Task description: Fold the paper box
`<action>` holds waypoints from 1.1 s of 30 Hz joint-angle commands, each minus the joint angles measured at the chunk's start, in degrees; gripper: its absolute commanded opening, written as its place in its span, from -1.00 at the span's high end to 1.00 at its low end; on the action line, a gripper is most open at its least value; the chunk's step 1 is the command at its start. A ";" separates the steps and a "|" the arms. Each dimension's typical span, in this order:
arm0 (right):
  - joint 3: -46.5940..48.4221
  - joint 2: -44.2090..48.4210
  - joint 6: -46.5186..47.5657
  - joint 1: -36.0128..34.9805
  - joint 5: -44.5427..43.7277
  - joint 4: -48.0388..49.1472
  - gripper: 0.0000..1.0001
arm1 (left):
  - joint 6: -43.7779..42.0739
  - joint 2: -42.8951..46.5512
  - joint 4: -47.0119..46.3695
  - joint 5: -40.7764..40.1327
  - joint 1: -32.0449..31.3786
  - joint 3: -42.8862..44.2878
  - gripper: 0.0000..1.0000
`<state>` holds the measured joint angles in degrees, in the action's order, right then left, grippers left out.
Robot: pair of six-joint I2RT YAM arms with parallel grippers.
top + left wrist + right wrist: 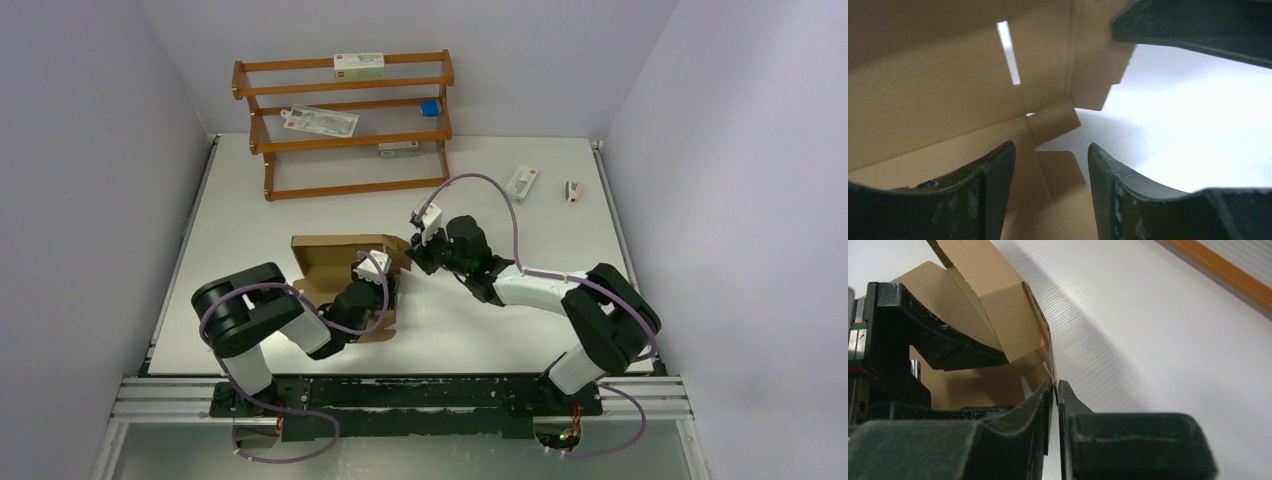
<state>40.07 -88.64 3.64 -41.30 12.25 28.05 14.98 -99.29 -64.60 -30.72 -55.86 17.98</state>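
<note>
The small corner tab sticks straight out below the end, so next my left gripper pinches the tab (1069, 124) and bends it inward before folding the side.
The paper box (325, 255), plain brown cardboard, lies partly folded left of the table's middle with its walls raised. My left gripper (388, 292) reaches into its right end. In the left wrist view this gripper (1050, 150) stands open over a flat inner flap (1063, 185), beside a slotted wall (923, 100), gripping nothing. My right gripper (413, 262) comes in from the right. In the right wrist view it (1055, 385) is shut on the thin edge of the box's right end wall (998, 305). One of the left gripper's dark fingers (923, 330) shows inside the box.
A wooden rack (345, 125) stands at the back with small cartons and a blue item on its shelves. A white-and-green carton (521, 183) and a small object (574, 190) lie at the back right. Bare white table (500, 330) lies beside the box.
</note>
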 commanded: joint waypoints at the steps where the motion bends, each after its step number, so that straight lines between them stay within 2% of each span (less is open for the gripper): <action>1: -1.00 1.18 -2.05 -0.94 -2.18 1.37 0.77 | -4.21 0.18 -2.78 -2.15 -2.55 1.41 -0.26; 10: -1.47 2.88 -3.09 -2.16 -3.50 -0.48 0.85 | -9.75 -6.00 -3.12 -13.49 -6.07 6.77 -0.40; 16: -1.71 3.59 -3.46 -2.79 -3.14 -1.22 0.87 | -11.90 -9.15 -2.89 -21.23 -6.90 9.25 -0.35; 21: -1.88 4.31 -2.83 -2.97 -3.46 -2.47 0.90 | -11.23 -7.16 -3.03 -23.48 -6.86 8.12 -0.17; 27: -2.63 5.02 -2.50 -2.92 -4.17 -3.08 0.93 | -7.03 -4.65 0.51 -21.02 -5.91 7.54 0.27; 30: -2.87 5.53 -2.45 -2.99 -4.39 -3.08 0.93 | -5.13 -3.50 1.07 -19.24 -5.24 6.46 0.38; 33: -2.83 5.72 -2.47 -2.99 -4.33 -3.39 0.93 | -1.54 -2.36 3.73 -16.51 -3.89 6.03 0.38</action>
<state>37.89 -84.64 0.91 -43.97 8.73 25.02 8.05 -103.85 -63.46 -50.41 -61.28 25.02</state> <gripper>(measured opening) 0.046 0.311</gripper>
